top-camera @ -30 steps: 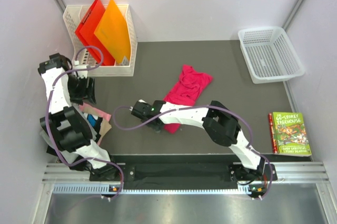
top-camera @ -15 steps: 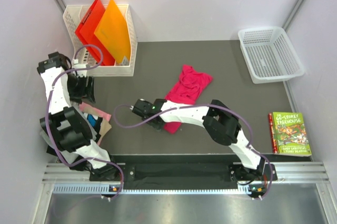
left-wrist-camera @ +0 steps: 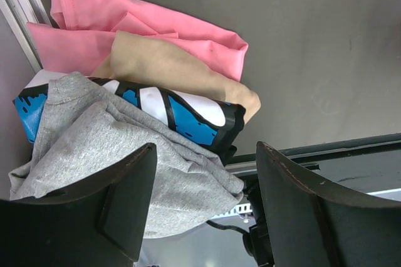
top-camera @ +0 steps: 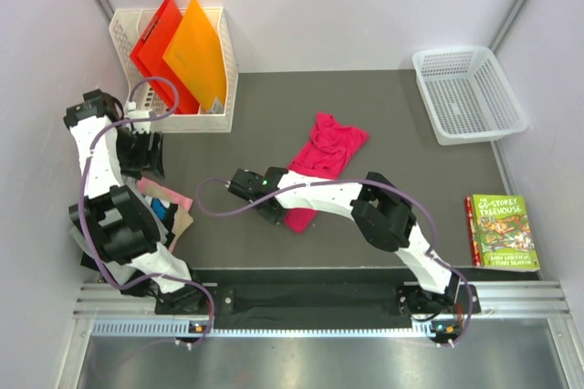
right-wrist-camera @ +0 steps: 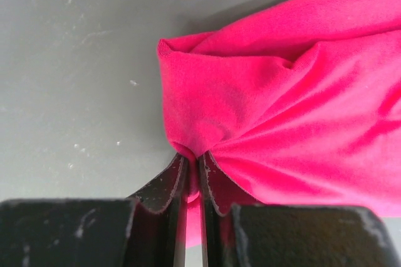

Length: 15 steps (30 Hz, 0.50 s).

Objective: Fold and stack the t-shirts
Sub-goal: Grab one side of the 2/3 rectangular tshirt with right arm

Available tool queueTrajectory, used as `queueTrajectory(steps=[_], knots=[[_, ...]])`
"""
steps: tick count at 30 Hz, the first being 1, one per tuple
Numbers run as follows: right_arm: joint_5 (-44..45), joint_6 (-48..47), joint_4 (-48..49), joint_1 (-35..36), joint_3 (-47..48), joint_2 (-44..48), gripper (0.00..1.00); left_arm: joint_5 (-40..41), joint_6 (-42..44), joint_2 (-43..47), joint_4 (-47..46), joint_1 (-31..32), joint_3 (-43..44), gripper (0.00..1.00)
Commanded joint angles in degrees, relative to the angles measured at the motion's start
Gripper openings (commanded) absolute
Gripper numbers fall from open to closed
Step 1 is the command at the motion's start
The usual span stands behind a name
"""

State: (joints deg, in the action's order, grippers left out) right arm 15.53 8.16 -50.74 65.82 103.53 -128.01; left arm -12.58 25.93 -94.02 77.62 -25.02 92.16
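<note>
The magenta t-shirt will go down from my right gripper onto the table's near half (top-camera: 292, 202), between the folded pile and the book.
A bright magenta t-shirt (top-camera: 321, 159) lies crumpled at mid-table. My right gripper (top-camera: 279, 210) is at its near left corner. In the right wrist view the gripper (right-wrist-camera: 193, 162) is shut on a pinched fold of the magenta t-shirt (right-wrist-camera: 282, 104). A pile of folded t-shirts (top-camera: 166, 205) sits at the table's left edge. The left wrist view shows the pile's pale pink (left-wrist-camera: 156, 32), tan (left-wrist-camera: 169, 66), blue-patterned (left-wrist-camera: 188, 115) and grey (left-wrist-camera: 88, 148) shirts. My left gripper (top-camera: 146, 155) hangs open above that pile (left-wrist-camera: 205, 151), holding nothing.
A white file rack (top-camera: 219, 65) with red and orange folders stands at the back left. A white mesh basket (top-camera: 468, 93) sits at the back right. A green-covered book (top-camera: 503, 232) lies at the right edge. A metal rail (top-camera: 301, 302) runs along the near edge.
My right gripper has closed from partly open onto the near corner of the magenta shirt. The left arm has stayed still.
</note>
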Motion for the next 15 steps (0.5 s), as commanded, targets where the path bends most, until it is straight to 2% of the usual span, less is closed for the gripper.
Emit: queueTrajectory(steps=[1, 5, 11, 15], knots=[[-2.7, 1.2, -5.5, 0.0, 6.2, 1.3, 0.0, -1.0, 1.5, 2.3, 4.1, 0.1, 1.3, 0.7], [-5.9, 1.4, -8.2, 1.4, 7.7, 4.2, 0.0, -1.1, 2.3, 2.5, 4.1, 0.0, 1.6, 0.7], [-10.5, 2.4, -11.7, 7.6, 8.5, 7.3, 0.0, -1.7, 3.4, 2.3, 4.4, 0.0, 2.3, 0.7], [-14.0, 3.3, -14.2, 11.1, 14.1, 8.0, 0.0, -1.9, 3.9, 1.7, 5.4, 0.0, 3.7, 0.7]])
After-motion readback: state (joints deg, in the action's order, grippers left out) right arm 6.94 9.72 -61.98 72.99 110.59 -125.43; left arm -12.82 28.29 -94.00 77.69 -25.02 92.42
